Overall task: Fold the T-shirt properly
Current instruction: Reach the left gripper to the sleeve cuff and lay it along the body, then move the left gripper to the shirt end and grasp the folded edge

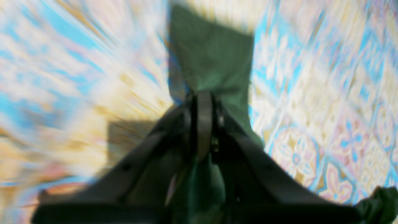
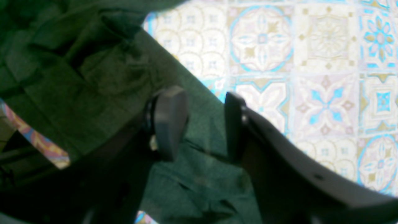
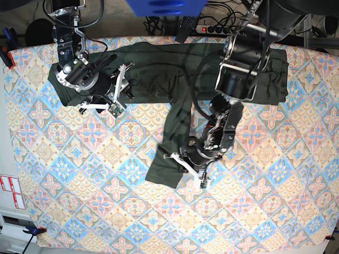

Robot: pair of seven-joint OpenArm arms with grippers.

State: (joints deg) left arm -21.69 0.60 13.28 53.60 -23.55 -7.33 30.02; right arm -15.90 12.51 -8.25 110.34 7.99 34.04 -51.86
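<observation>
I will let go of the sleeve on the T-shirt's outer end (image 3: 277, 69) with my left gripper, at the end farthest from my right gripper.
The dark olive-green T-shirt (image 3: 159, 58) lies spread along the far side of the patterned table, one long sleeve (image 3: 167, 143) running down toward the middle. My left gripper (image 3: 183, 165) is at that sleeve's lower end. The blurred left wrist view shows the left gripper (image 1: 203, 96) shut on a fold of the green sleeve (image 1: 214, 53). My right gripper (image 3: 121, 89) hovers over the shirt's left part. In the right wrist view the right gripper (image 2: 202, 121) is open, its fingers (image 2: 169, 121) apart above the T-shirt (image 2: 93, 71) with nothing held between them.
A colourful tiled cloth (image 3: 106, 185) covers the table. Cables and a power strip (image 3: 220, 27) lie beyond the far edge, beside a blue object (image 3: 164, 6). A red clamp (image 3: 5, 53) grips the left edge.
</observation>
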